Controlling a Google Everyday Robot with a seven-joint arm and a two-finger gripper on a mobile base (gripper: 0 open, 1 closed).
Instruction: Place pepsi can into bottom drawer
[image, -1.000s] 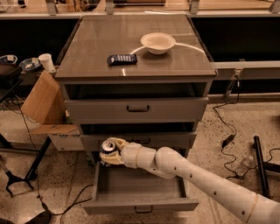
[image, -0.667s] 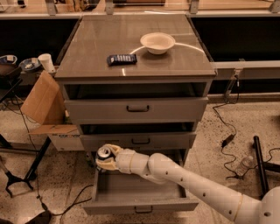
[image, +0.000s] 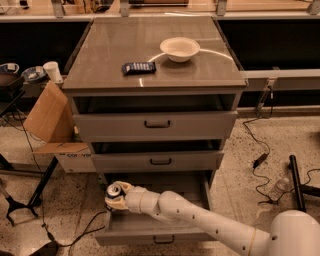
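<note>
My gripper should release the pepsi can inside the open bottom drawer (image: 123, 207), setting it free close to the side that is nearest the cardboard box.
The pepsi can (image: 114, 190), dark blue with a silver top, stands upright in my gripper (image: 117, 196) at the left end of the open bottom drawer (image: 150, 235). The gripper's cream fingers (image: 120, 201) are shut around the can. The can sits just above the drawer's left wall, near its front left corner. The bottom drawer is pulled out, its grey inside partly hidden by my white arm (image: 200, 220), which reaches in from the lower right. Its small dark handle (image: 163, 240) shows on the front.
A flat dark-blue snack packet (image: 138, 67) and a white bowl (image: 179, 48) lie on the cabinet top (image: 100, 60). The two upper drawers (image: 157, 125) stand slightly out. A cardboard box (image: 50, 117) and cables (image: 75, 235) are on the floor at left, a plastic bottle (image: 278, 189) at right.
My gripper has carried the can a little to the left and down, toward the left front corner of the open bottom drawer. The drawers have not moved.
</note>
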